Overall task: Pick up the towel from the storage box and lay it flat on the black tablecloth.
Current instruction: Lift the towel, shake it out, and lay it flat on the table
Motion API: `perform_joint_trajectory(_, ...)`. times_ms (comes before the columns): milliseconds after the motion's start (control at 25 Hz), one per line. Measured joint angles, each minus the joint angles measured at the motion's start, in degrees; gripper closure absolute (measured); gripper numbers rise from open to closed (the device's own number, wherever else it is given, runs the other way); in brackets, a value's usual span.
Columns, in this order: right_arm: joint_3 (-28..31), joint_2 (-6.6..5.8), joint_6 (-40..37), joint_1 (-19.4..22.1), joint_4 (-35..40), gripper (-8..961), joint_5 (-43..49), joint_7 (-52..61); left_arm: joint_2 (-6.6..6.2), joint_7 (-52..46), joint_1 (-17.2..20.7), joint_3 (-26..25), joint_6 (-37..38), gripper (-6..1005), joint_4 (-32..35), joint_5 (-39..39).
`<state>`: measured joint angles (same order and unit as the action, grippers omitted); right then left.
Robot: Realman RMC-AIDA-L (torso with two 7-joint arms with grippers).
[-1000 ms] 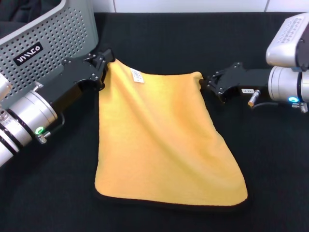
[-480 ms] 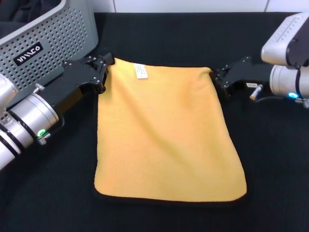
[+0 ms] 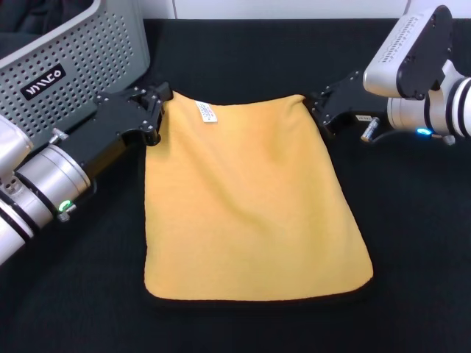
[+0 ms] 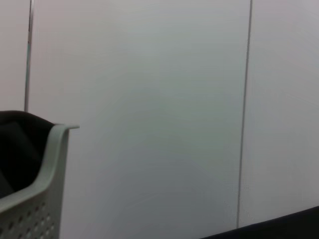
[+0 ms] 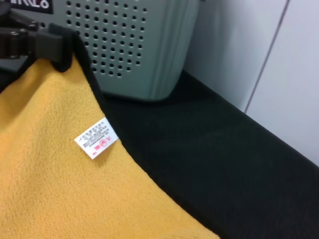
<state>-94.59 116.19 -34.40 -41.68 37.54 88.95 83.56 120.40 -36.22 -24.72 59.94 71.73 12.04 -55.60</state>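
My left gripper is holding the towel's corner. It will let go of it on the black tablecloth [image 3: 156, 116] just beside the grey storage box.
The yellow-orange towel [image 3: 250, 198] lies spread on the black tablecloth [image 3: 243, 59], its white label [image 3: 207, 112] near the far edge. My left gripper [image 3: 156, 104] is shut on the towel's far left corner, right beside the grey storage box [image 3: 73, 51]. My right gripper [image 3: 316, 109] is shut on the far right corner. The right wrist view shows the towel [image 5: 55, 194], its label [image 5: 96, 138], the box [image 5: 134, 45], the tablecloth [image 5: 214, 164] and the left gripper [image 5: 55, 45] at the towel's corner. The left wrist view shows the box rim [image 4: 52, 149] with dark fabric inside, a wall and a strip of the black tablecloth.
The storage box stands at the far left corner of the table, with dark fabric [image 3: 37, 15] inside it. A pale wall [image 4: 159, 99] runs behind the table's far edge. Black cloth extends on all sides of the towel.
My right gripper has moved left and slightly farther away with its corner, so the towel's far edge is shorter. The left gripper has barely moved.
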Motion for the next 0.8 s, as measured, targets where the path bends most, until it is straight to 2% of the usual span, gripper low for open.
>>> perform_joint_trajectory(360,-3.37,0.00,2.54,-1.45,-0.33,856,-0.24,-0.07,0.00,1.98,-0.26,0.01,-0.26,992,-1.45,1.93)
perform_joint_trajectory(800,-4.07,0.00,4.41,-1.03,-1.74,850,-0.57,0.70,0.21,6.05,-0.76,0.12,-3.89,992,-1.96,1.93)
